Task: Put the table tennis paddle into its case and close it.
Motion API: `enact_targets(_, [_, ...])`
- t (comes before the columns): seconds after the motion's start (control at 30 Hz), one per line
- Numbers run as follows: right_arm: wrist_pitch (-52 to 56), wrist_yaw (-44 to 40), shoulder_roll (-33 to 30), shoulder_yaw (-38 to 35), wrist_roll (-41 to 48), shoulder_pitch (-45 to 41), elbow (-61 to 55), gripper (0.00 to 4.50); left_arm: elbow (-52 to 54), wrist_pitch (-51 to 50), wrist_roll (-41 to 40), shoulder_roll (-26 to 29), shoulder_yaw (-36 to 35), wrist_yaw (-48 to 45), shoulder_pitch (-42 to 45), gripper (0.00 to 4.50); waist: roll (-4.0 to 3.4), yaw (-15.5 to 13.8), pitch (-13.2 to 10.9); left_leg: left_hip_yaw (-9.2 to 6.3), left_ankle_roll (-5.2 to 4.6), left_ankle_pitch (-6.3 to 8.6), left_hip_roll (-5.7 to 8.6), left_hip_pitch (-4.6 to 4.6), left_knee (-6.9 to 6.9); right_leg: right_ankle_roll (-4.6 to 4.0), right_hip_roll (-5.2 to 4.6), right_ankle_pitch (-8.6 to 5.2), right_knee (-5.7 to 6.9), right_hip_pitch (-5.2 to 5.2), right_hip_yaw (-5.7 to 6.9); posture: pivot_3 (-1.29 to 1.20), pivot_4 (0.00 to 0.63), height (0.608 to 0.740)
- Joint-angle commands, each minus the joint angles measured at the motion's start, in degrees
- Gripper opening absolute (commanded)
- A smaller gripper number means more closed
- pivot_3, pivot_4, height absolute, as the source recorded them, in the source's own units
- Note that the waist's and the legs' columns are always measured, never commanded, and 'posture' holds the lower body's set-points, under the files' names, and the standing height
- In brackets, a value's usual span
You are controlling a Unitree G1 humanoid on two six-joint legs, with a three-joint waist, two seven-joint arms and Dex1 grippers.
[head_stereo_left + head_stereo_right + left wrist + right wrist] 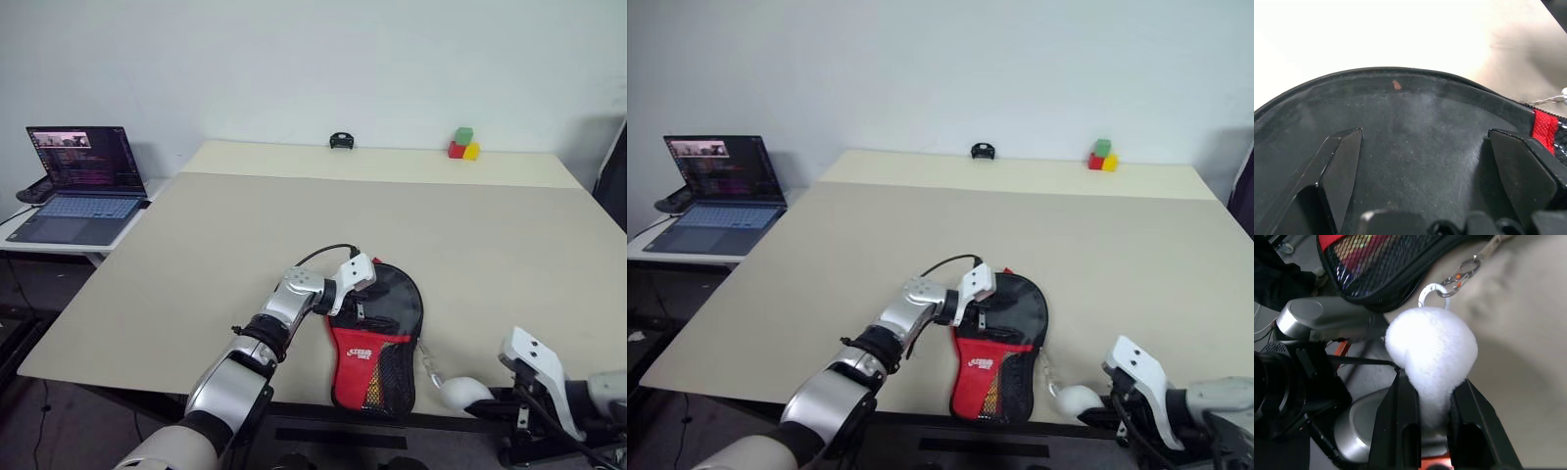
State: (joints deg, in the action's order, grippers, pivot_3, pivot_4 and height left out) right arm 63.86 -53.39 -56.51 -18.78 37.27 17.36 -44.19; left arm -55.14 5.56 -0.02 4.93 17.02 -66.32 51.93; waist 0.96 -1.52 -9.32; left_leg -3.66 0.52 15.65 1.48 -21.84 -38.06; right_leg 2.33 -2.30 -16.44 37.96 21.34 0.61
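Next, my right gripper lets go of the white pom-pom just off the table's front edge (417, 441), below the case's mesh pocket.
The case (377, 343) lies flat near the table's front edge: black, with a red panel, a white logo and a mesh pocket. Its round upper part is a smooth black surface (1415, 107) with a raised rim; I cannot tell whether that is the paddle's face or the cover, and no handle shows. My left gripper (355, 305) is open at the case's left side, its fingers (1342, 166) spread over that black surface. A metal clip (1464, 271) links the case to a white fluffy pom-pom (1432, 345). My right gripper (1432, 382) is shut on the pom-pom, just off the table's front edge.
A laptop (83, 186) stands open on a side table at the left. Red, green and yellow blocks (463, 145) and a small black object (341, 141) sit at the far edge of the beige table (245, 245).
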Motion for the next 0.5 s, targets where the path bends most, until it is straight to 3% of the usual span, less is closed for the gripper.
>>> enact_targets(0.03, [1.1, -1.4, -0.2, -5.6, 2.8, 6.0, -4.6, 0.27, -4.3, 0.2, 2.1, -2.6, 1.0, 0.8, 0.4, 4.50, 0.01, -0.3, 0.0, -0.07, 0.00, 0.00, 0.05, -0.07, 0.00, 0.01, -0.03, 0.01, -0.04, 0.00, 0.03, 0.00, 0.150, 0.740])
enact_targets(0.33, [1.8, 0.6, 3.8, -11.9, 8.4, 18.4, -13.7, 0.26, -8.5, 2.7, 3.6, -5.3, 0.6, 1.3, 2.6, 4.50, 0.04, -0.6, 0.0, -0.30, -0.15, 0.12, 0.36, -0.23, 0.07, 0.04, -0.33, -0.03, -0.27, -0.06, 0.12, 0.00, 0.150, 0.740])
enact_targets(0.5, [-2.2, 6.4, 4.5, -8.5, 13.4, 24.3, -15.8, 0.26, -10.5, 4.1, 4.2, -6.4, 0.2, 1.9, 3.9, 4.50, 0.13, -0.6, 0.0, -0.32, -0.18, 0.13, 0.56, -0.16, 0.05, 0.26, -0.56, -0.16, -0.25, -0.15, 0.13, 0.00, 0.150, 0.740])
